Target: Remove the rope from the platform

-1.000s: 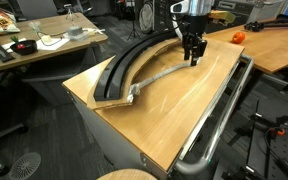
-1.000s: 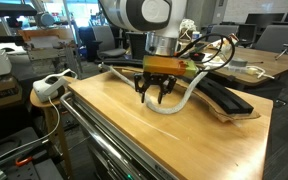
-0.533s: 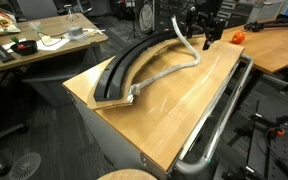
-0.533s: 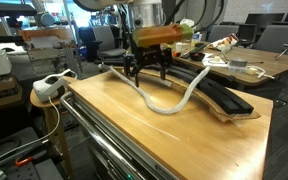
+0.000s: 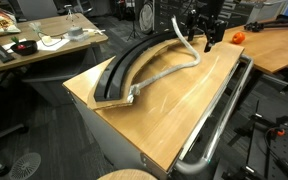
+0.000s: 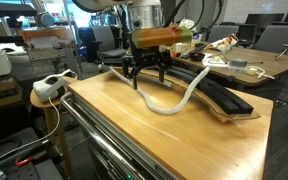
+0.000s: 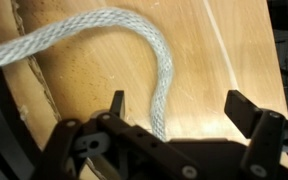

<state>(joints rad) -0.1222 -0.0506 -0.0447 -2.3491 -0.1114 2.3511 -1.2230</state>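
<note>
The robot's gripper should next move to the rope's loose end [image 5: 174, 19] at the far end of the curved black platform and close there.
The light-grey rope [image 5: 169, 70] runs from the near end of the curved black platform [image 5: 124, 68] across the wood tabletop, then bends back over the platform's far part. In an exterior view the rope [image 6: 179, 103] loops on the table in front of the platform [image 6: 229, 100], with one end over the platform, away from my gripper [image 6: 149, 78]. In the wrist view the rope [image 7: 104, 45] curves down between my spread fingers [image 7: 177, 102], nearer the left one. The gripper is open and raised above the table. I cannot tell whether the rope touches a finger.
A shiny metal rail tube [image 5: 219, 120] runs along the table's edge. An orange object [image 5: 238, 37] lies on the neighbouring desk. A white device [image 6: 49, 85] sits on a stand beside the table. Cluttered desks and chairs surround the table.
Since a second ago my gripper has risen from the tabletop and moved back, and the rope has stayed where it was. My gripper has moved down slightly in the last half second.
</note>
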